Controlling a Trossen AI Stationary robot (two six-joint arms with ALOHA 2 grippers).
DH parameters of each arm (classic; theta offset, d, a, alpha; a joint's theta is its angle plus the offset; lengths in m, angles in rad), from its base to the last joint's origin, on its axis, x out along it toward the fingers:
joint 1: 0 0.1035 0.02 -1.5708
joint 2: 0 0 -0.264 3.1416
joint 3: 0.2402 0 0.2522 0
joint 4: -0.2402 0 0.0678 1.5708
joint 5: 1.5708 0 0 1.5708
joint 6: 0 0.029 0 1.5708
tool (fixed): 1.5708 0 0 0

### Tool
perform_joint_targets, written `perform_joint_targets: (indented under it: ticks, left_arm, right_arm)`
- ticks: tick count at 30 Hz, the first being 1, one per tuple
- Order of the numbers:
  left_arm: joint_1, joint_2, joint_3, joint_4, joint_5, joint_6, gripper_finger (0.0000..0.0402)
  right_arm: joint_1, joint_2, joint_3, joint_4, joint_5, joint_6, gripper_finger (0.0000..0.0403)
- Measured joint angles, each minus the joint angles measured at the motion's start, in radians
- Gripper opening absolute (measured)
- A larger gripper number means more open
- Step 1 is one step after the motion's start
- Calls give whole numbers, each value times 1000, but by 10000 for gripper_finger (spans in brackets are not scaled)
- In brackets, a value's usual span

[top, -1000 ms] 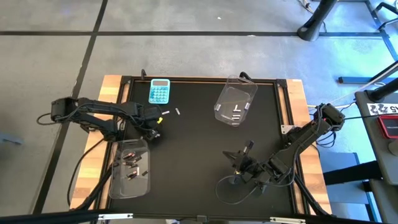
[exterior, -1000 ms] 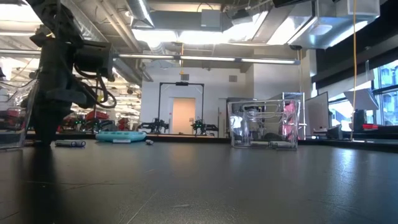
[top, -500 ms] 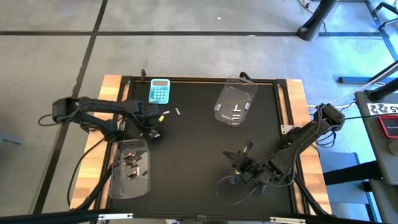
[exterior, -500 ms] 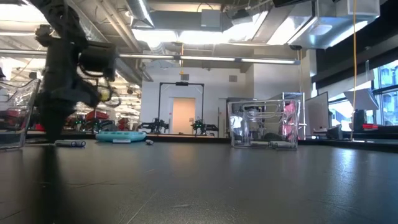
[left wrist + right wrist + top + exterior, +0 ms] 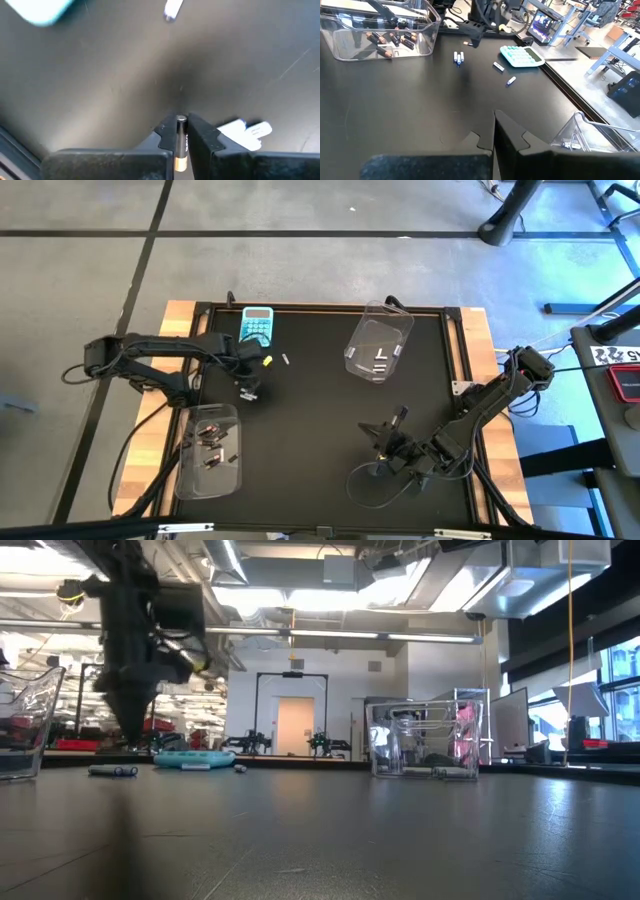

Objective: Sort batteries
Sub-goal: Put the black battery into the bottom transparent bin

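Observation:
My left gripper is holding the dark battery, which I need to release among the other dark batteries in the near clear bin [image 5: 213, 455].
My left gripper [image 5: 249, 390] hangs over the table's left half, near of the light-blue calculator [image 5: 257, 326], shut on a dark battery [image 5: 180, 135] with a copper-coloured end. On the mat just beside it lie three silvery-white batteries [image 5: 245, 132]. Two more single ones [image 5: 498, 65] [image 5: 511, 80] lie nearer the calculator. One clear bin [image 5: 208, 450] at the near left holds dark batteries. Another clear bin [image 5: 380, 345] at the far middle holds silvery ones. My right gripper [image 5: 385, 435] waits shut over the near right. My left gripper pinches the dark battery by its long sides [image 5: 180, 146] between its two fingers [image 5: 200, 142]. The fingers come from above, pointing down, and the battery lies along them with its silvery end cap [image 5: 180, 119] at their tips. It is lifted clear of the mat.
The black mat [image 5: 310, 440] is bare through its middle. Wooden strips [image 5: 150, 420] edge the table on the left and right. Cables run along the near edge below my right arm [image 5: 480, 405].
My left gripper has risen from the mat, where its tips stood a second ago. It has also shifted a little toward the table's right edge, away from the near-left bin. My right arm has kept still.

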Motion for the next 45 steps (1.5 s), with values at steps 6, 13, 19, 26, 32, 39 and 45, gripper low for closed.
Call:
perform_joint_targets:
  ticks: [6,13,19,26,32,39,45]
  left_arm:
    - [-59,-1,141,0,-58,60,9]
    - [-306,-3,334,3,-86,87,8]
    - [-660,-3,454,-3,-269,-94,7]
    - [-1012,-3,516,-232,-438,-526,7]
    - [-1153,-3,454,-468,-322,-983,7]
    - [-1139,-3,235,-334,-116,-1072,7]
    - [-1095,-2,65,-147,-2,-1062,7]
  right_arm:
    - [0,0,0,0,0,0,7]
    - [0,0,0,1,0,5,7]
    - [0,0,0,8,0,7,7]
    - [0,0,0,11,-17,8,7]
    - [0,0,0,28,-16,5,7]
    - [0,0,0,35,-16,0,7]
    - [0,0,0,35,-16,-22,7]
